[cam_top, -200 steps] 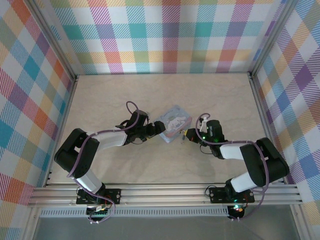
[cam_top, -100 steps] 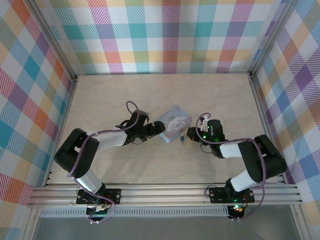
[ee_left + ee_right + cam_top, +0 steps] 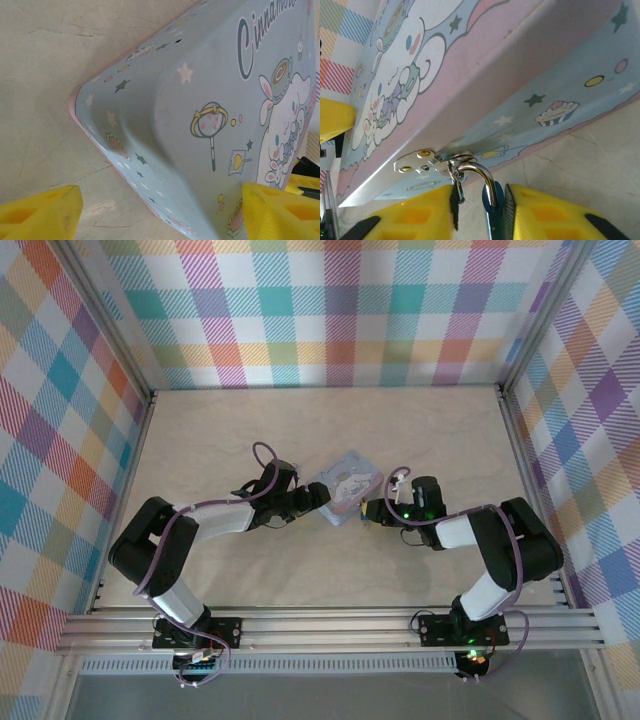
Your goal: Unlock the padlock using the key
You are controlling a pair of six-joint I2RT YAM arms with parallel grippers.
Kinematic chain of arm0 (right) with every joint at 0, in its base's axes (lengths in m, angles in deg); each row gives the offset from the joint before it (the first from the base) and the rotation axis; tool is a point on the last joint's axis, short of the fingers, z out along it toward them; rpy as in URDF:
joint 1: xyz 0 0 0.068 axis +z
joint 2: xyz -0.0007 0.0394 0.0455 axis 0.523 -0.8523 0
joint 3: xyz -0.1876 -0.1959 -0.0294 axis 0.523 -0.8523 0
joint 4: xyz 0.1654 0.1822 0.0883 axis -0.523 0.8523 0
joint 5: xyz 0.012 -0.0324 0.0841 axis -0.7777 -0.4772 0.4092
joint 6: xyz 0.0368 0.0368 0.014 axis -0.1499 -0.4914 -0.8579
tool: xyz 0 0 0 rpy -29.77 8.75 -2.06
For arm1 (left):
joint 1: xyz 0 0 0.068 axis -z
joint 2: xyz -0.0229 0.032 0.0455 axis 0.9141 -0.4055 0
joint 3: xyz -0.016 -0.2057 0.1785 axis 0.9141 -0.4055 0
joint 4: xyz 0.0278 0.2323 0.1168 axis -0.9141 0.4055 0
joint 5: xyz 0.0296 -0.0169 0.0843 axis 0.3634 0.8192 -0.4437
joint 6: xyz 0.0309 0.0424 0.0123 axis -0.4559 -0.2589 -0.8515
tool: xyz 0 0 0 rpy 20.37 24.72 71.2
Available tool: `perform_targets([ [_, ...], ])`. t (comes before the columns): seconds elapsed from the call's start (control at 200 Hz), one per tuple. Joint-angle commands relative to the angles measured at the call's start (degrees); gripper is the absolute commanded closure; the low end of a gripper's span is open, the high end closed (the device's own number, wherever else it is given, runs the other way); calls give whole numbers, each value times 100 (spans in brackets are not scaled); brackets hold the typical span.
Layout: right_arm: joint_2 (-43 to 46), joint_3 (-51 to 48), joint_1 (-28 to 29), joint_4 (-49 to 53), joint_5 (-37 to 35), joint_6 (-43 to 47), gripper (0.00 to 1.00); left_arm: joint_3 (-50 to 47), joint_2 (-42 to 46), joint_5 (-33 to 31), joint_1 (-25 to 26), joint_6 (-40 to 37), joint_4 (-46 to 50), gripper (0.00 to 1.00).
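I need to pinch the shackle's base (image 3: 492,199) above the teal body with my right gripper and pull it out, because the padlock's open shackle hooks through the hasp.
The teal padlock (image 3: 493,216) hangs edge-on by its silver shackle (image 3: 479,173) from the hasp (image 3: 420,160) of the light-blue cartoon tin (image 3: 347,484). My right gripper (image 3: 368,511) sits at the tin's front edge with its fingers on either side of the padlock. The padlock body rests against the right pad (image 3: 509,215), and a gap shows to the left pad. A small metal ring (image 3: 455,186) dangles by the left pad; the key is hidden. My left gripper (image 3: 316,500) is open astride the tin's (image 3: 200,100) left corner.
The tin lies mid-table between both arms. Plaid walls (image 3: 340,310) enclose the table on three sides. Pale tabletop (image 3: 330,430) stretches behind the tin, and an aluminium rail (image 3: 330,625) runs along the near edge.
My right gripper has slid left toward the tin and now has the padlock between its fingers. The left arm and the tin have stayed put.
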Motion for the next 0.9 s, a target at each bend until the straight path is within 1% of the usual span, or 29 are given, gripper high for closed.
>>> perform_targets([
  [0.0, -110, 151, -44, 52, 126, 305, 73, -315, -216, -518, -133, -167, 1362, 20],
  [0.26, -241, 117, -44, -1, 253, 298, 80, -315, -189, -500, -185, -190, 1359, 20],
  [0.42, -358, 142, -44, -264, 467, 236, 80, -307, -181, -493, -190, -201, 1368, 20],
  [0.57, -365, 148, -104, -293, 323, 280, 76, -322, -134, -533, -224, -249, 1442, 20],
  [0.755, -279, -94, -228, -908, 696, 177, 64, -334, -84, -555, -330, -349, 1526, 20],
  [0.895, -377, -173, -230, -1340, 1068, 56, 58, -336, -123, -518, -383, -368, 1501, 19],
])
